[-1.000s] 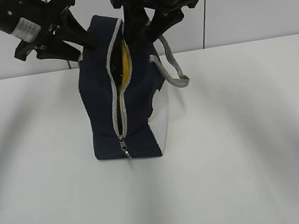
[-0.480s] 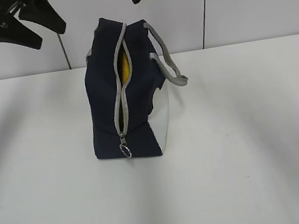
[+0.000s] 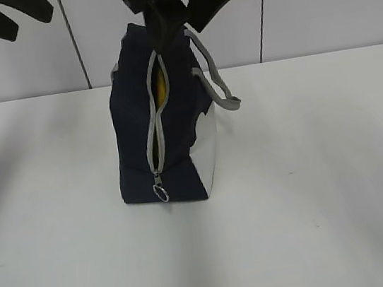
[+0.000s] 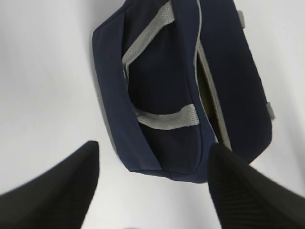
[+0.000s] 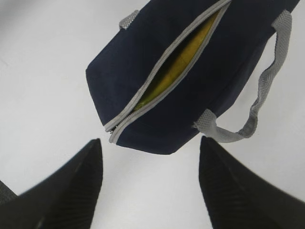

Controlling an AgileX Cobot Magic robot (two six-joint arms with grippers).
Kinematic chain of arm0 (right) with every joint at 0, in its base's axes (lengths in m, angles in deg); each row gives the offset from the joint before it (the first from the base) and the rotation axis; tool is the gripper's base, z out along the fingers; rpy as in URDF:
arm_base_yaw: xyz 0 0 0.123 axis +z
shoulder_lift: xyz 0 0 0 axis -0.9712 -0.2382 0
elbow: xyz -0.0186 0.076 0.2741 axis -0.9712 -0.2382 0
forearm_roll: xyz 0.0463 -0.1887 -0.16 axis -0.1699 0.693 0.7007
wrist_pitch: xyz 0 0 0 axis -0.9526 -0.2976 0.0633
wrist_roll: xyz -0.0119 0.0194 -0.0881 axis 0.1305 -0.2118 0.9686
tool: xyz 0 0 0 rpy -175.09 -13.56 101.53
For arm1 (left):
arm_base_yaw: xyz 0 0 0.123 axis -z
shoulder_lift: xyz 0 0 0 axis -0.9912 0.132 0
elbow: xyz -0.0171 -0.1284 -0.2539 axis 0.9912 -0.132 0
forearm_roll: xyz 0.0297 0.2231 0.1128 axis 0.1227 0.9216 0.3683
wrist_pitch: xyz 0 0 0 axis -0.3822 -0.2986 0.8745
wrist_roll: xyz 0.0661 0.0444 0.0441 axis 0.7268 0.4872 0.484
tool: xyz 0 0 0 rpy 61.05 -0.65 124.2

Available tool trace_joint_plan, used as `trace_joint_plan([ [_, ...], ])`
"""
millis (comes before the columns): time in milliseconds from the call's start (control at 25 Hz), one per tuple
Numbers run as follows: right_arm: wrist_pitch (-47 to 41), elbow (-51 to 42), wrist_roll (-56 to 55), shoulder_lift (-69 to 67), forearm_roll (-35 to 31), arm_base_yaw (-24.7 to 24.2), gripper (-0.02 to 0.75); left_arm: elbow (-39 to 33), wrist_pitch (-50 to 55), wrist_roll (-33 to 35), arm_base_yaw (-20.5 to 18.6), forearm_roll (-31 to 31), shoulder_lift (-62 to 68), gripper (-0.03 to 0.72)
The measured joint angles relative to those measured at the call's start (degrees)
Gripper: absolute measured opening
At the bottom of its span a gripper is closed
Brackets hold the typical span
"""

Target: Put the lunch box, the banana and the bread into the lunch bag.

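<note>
The robot's right gripper should next move down to the pull ring (image 3: 160, 191) at the low end of the navy lunch bag's grey zipper and close there.
The navy lunch bag (image 3: 134, 144) stands upright mid-table, its grey zipper (image 3: 152, 138) parted along the top and front, the pull ring (image 3: 161, 193) hanging low. Yellow (image 3: 159, 84) shows through the slit (image 5: 178, 64); I cannot tell if it is the banana or lining. The lunch box and bread are hidden. My left gripper (image 3: 32, 23) hangs open, high and off to the bag's left. My right gripper (image 3: 182, 23) is open just above the bag's top. In the wrist views, left gripper (image 4: 153, 145) and right gripper (image 5: 150, 140) look down on the bag (image 4: 167, 71) (image 5: 128, 67), holding nothing.
A grey strap handle (image 3: 215, 83) loops out on the bag's right side, and another handle (image 4: 167, 119) lies flat against its left side. The white table (image 3: 312, 191) stretches around the bag, with a pale panelled wall (image 3: 329, 3) behind it.
Both grippers let go of the bag's top edges and opened. The left one rose and drew away to the left. The right one lifted, then came back over the bag's top.
</note>
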Motion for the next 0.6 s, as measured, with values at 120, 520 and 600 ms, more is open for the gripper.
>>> trace_joint_plan([
  [120,5.4,-6.5,0.0,4.6,-0.3,0.0,0.470,-3.1,0.0,0.0,0.0,0.1,-2.9,0.484],
  [520,40.1,-45.5,5.3,21.9,-8.2,0.3,0.470,-13.8,0.2,1.1,0.0,0.4,-8.2,0.480],
  [600,46.8,-53.1,7.4,24.3,-9.3,0.3,0.470,-14.0,0.2,1.1,0.0,0.1,-8.2,0.477],
])
